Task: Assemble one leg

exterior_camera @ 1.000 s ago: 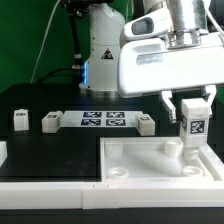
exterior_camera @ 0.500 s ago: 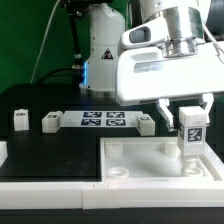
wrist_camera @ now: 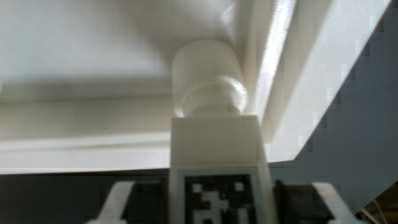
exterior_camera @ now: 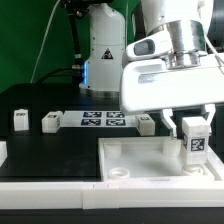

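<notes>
My gripper meets the upright leg slanted; I need to open, straighten above the leg and take its top [exterior_camera: 196,124] before screwing it in.
My gripper [exterior_camera: 196,130] is shut on the leg [exterior_camera: 195,141], a small white post with a black-and-white tag, and holds it upright. The leg's lower end is down at the near corner of the white tabletop [exterior_camera: 140,163] on the exterior view's right. In the wrist view the leg [wrist_camera: 217,140] runs from between my fingers [wrist_camera: 125,205] toward the round corner socket [wrist_camera: 214,70] of the tabletop [wrist_camera: 89,120]. Whether the leg's end is touching the socket is hidden.
Three more legs lie on the black table: two at the exterior view's left [exterior_camera: 20,120] [exterior_camera: 50,122] and one near the middle [exterior_camera: 146,124]. The marker board [exterior_camera: 104,121] lies between them. A white part [exterior_camera: 3,152] shows at the left edge.
My gripper has moved down and slightly to the exterior view's right with the leg, lowering it toward the tabletop's corner.
</notes>
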{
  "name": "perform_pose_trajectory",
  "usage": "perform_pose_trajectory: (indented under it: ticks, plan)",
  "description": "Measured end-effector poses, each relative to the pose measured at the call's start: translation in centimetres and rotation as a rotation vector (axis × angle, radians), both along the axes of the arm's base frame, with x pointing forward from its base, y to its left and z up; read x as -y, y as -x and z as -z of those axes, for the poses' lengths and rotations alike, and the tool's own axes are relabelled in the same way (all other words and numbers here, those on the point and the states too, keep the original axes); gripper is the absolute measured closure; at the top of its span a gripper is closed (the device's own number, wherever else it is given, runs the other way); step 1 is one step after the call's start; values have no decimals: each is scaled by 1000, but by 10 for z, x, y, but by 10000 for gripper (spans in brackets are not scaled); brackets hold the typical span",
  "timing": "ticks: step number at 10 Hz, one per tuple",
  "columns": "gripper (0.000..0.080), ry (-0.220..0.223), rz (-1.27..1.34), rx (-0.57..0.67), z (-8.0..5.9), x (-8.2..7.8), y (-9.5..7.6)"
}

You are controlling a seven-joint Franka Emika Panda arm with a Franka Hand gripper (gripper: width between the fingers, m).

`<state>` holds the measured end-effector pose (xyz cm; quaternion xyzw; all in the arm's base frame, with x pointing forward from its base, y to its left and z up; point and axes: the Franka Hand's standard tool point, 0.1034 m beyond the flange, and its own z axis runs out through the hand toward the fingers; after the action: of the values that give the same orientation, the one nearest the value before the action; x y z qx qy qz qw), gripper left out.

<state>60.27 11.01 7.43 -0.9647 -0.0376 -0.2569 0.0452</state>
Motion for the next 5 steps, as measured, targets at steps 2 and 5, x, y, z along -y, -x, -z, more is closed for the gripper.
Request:
perform_pose_trajectory:
  ticks: [2, 5]
  plan:
    - [511, 1, 2, -2, 5, 1, 1]
    - [410, 2, 7, 28, 5, 2, -1]
